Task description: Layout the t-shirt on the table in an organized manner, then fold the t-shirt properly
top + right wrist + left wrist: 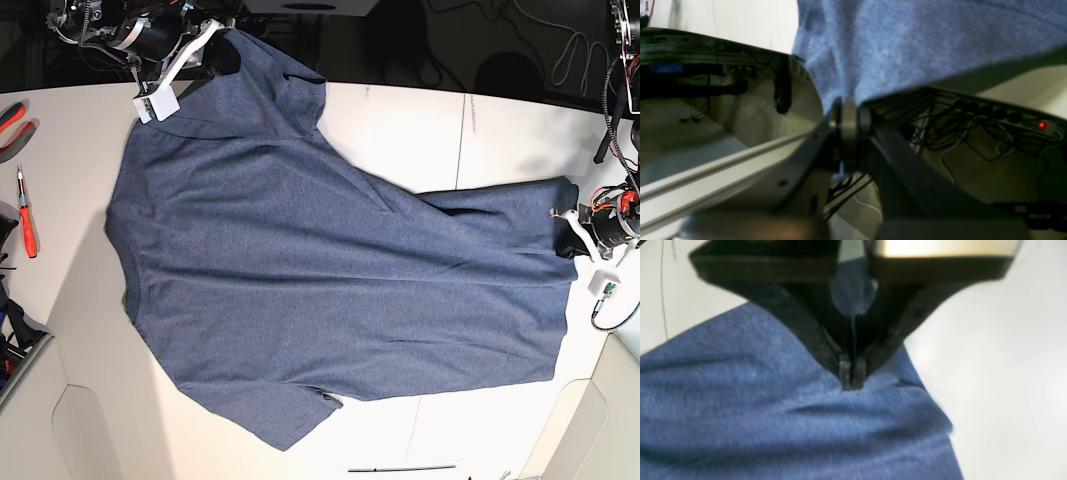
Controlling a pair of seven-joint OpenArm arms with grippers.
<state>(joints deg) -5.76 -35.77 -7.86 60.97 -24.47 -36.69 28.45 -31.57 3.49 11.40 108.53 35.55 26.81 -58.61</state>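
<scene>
My left gripper's shut fingers rest over smooth cloth by the hem corner. Next, I open them, press down and pinch up the cloth there (858,403) before I pull.
The navy-blue t-shirt (330,290) lies spread across the off-white table (420,130), collar side to the left; no lettering shows. My right gripper (207,45) is at the table's far left edge, shut on the shirt's upper sleeve. In the right wrist view the fingertips (850,116) pinch blue cloth (907,40) beyond the table edge. My left gripper (572,232) is at the right, shut just over the hem, with no cloth in its grip. In the left wrist view its closed tips (850,381) press into the fabric (740,406) on the table (1007,356).
Red-handled tools (25,215) and pliers (10,125) lie at the table's left edge. Cables (580,45) hang behind the far right. A power strip with a red light (1042,125) and wires lie on the floor below. A thin seam (465,120) crosses the tabletop.
</scene>
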